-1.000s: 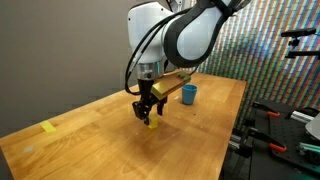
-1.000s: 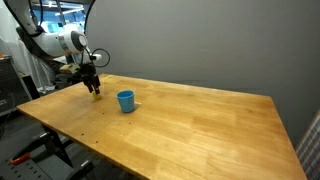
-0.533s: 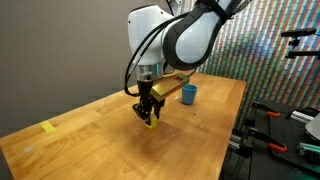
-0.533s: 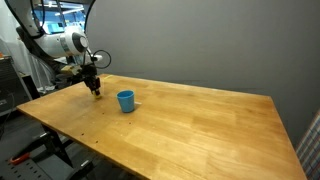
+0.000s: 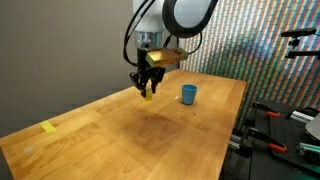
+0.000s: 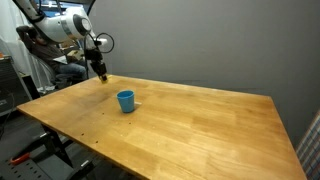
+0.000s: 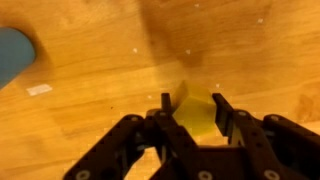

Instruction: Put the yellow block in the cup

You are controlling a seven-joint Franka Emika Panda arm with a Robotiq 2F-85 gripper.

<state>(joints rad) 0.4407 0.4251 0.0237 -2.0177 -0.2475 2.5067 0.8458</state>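
Observation:
Next, my gripper drops the yellow block inside the blue cup (image 5: 188, 94) (image 7: 9, 56) that stands upright on the wooden table.
My gripper (image 5: 147, 92) hangs well above the wooden table (image 5: 130, 135), shut on the yellow block (image 5: 148, 94). In the wrist view the yellow block (image 7: 194, 112) sits squeezed between the two black fingers (image 7: 222, 112), with the tabletop far below. The blue cup (image 5: 188, 94) stands upright on the table, to the side of the gripper and lower than it. In an exterior view the cup (image 6: 126, 100) stands to the right of and below the gripper (image 6: 102, 74). A blurred edge of the cup (image 7: 14, 55) shows at the left of the wrist view.
A flat yellow tape patch (image 5: 48, 127) lies near the table's left edge. Black stands and gear (image 5: 285, 130) crowd the space past the right edge. A small white mark (image 7: 40, 90) lies on the wood near the cup.
The gripper closed on the yellow block at the table and has since lifted it high off the surface, a little toward the cup.

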